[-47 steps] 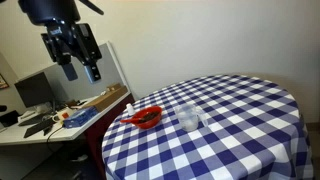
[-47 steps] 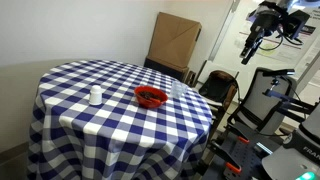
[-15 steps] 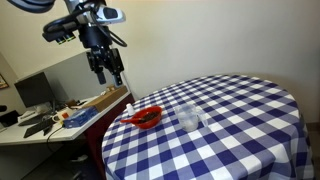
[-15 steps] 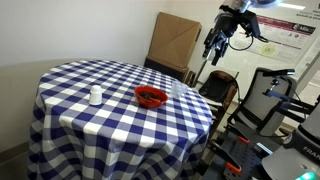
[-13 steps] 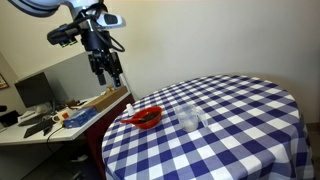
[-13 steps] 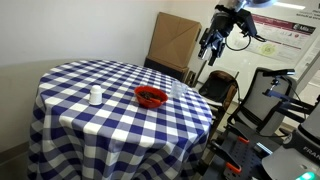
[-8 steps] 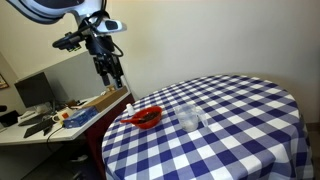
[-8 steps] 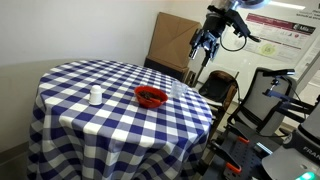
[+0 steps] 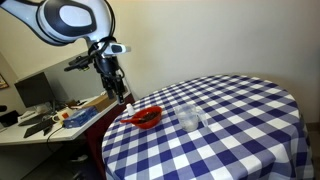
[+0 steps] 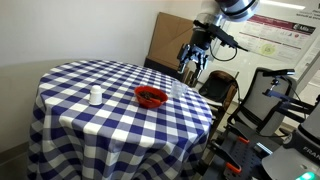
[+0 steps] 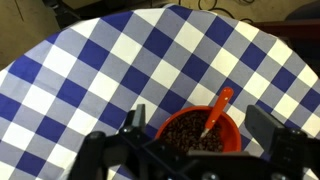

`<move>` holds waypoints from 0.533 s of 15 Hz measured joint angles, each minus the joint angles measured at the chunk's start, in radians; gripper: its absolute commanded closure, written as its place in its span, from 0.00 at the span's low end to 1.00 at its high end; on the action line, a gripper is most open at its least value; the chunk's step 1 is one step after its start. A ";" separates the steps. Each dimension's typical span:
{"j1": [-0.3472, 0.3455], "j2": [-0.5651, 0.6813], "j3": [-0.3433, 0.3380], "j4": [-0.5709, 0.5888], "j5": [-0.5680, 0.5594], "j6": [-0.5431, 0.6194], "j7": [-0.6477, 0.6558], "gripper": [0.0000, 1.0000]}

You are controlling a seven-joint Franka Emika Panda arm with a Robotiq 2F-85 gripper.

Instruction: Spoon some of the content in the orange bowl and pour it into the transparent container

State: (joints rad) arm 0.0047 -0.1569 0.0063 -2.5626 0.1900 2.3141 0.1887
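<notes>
The end of the orange spoon's handle [image 9: 126, 121] [image 11: 221, 104] sticks out past the orange bowl's rim, and my gripper will close on it there.
The orange bowl [image 9: 147, 118] sits near the edge of the blue-and-white checked table [image 9: 240, 120]; it also shows in the exterior view from the opposite side [image 10: 151, 97]. In the wrist view the bowl [image 11: 237, 133] holds dark beans and an orange spoon [image 11: 216, 110] leaning on its rim. The transparent container [image 9: 188, 118] stands just beside the bowl, faint in an exterior view [image 10: 178, 90], and is out of the wrist view. My gripper [image 9: 120, 90] [image 10: 190, 65] is open and empty, above the table, over the bowl. Its fingers [image 11: 198, 125] straddle the bowl from above.
A small white bottle [image 10: 95, 96] stands on the table away from the bowl. A cluttered desk [image 9: 45, 118] with a monitor [image 9: 35, 90] lies beside the table. A cardboard box [image 10: 175, 40] and a chair [image 10: 222, 88] stand behind it.
My gripper has come down from high up and moved toward the table edge, ending close above the orange bowl. The bowl, spoon and container have not moved.
</notes>
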 measured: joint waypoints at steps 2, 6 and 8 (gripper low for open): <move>0.017 0.036 0.017 0.019 0.026 0.001 0.009 0.00; 0.044 0.109 0.045 0.068 0.052 0.015 0.034 0.00; 0.049 0.154 0.053 0.093 0.054 0.040 0.059 0.00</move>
State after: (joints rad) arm 0.0538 -0.0028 0.0591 -2.4699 0.2438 2.3545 0.2477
